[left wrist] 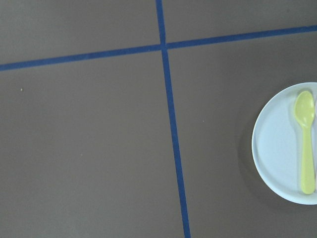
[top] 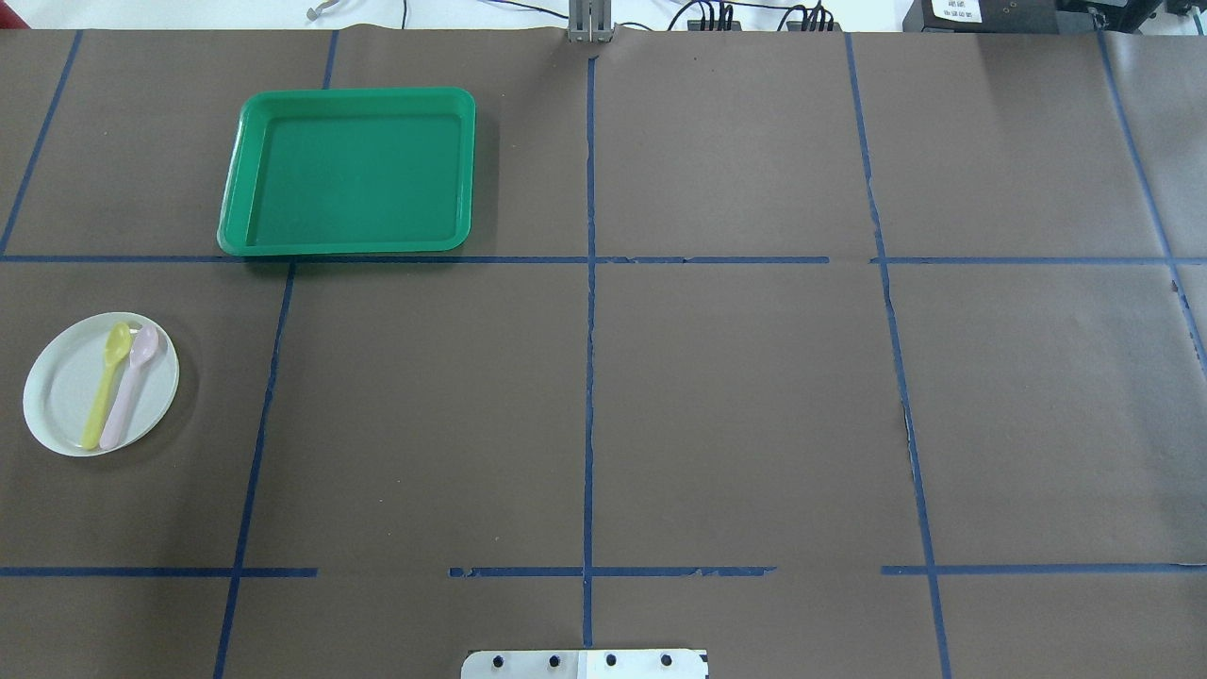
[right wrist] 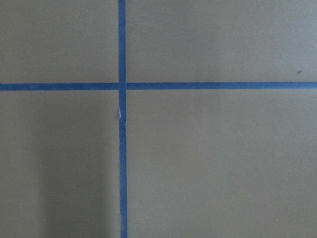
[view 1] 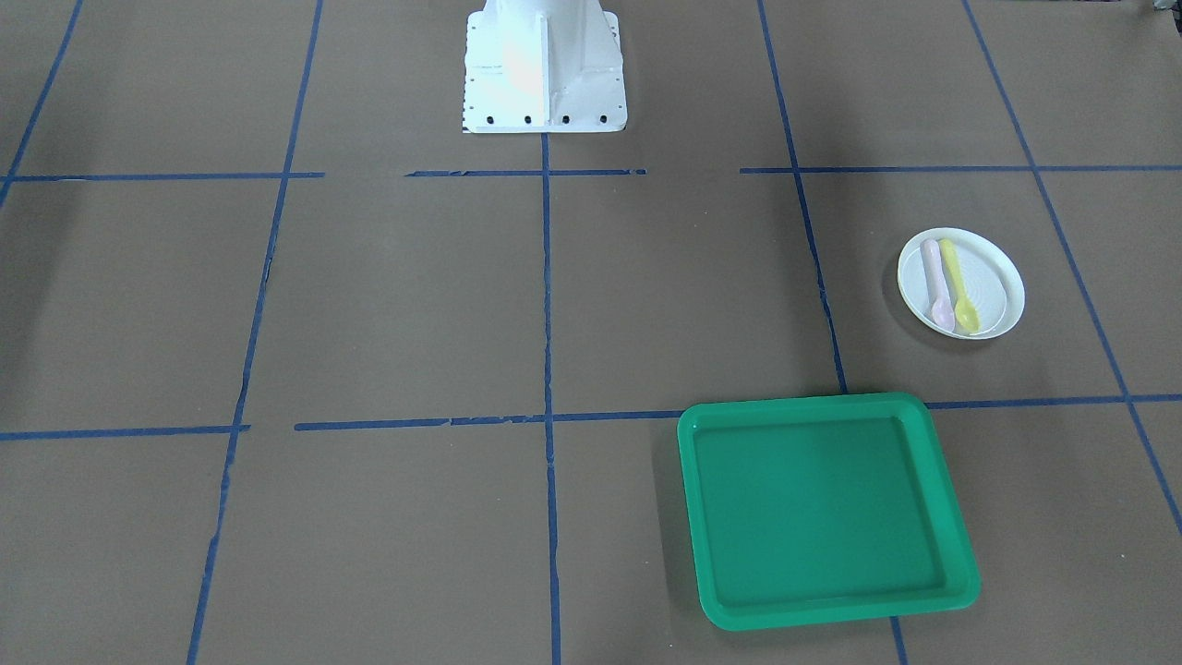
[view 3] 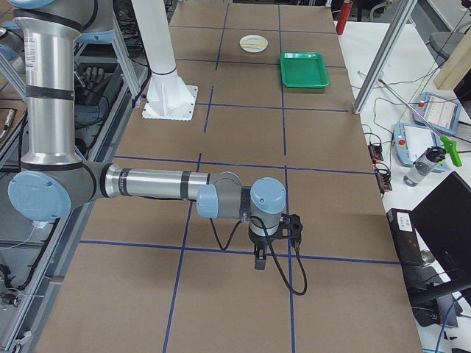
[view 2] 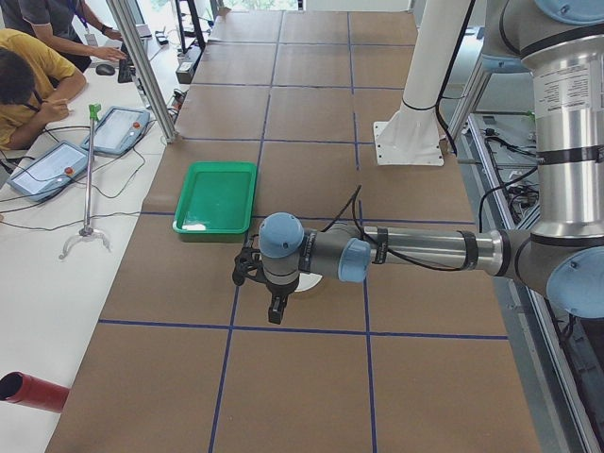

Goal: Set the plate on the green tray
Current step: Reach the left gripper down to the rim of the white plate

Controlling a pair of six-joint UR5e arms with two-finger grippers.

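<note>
Next, my left gripper goes next to the white plate and closes on the plate's rim (view 1: 1021,293) (left wrist: 254,144) beside the yellow spoon, opposite the pink spoon.
The small white plate (view 1: 995,277) lies on the brown table and holds a yellow spoon (view 1: 957,286) and a pink spoon (view 1: 934,284). In the overhead view the plate (top: 58,391) is at the far left, and the empty green tray (top: 349,170) lies beyond it, apart from it. The left wrist view shows the plate (left wrist: 277,144) at its right edge. My left gripper (view 2: 247,269) hangs above the table near the plate, seen only from the side, so I cannot tell whether it is open. My right gripper (view 3: 294,224) is far from both, and I cannot tell its state either.
The white robot base (view 1: 545,65) stands at the table's robot-side edge. Blue tape lines grid the brown table. A side table with tablets (view 2: 118,127), a metal post (view 2: 142,71) and seated people runs along the far side.
</note>
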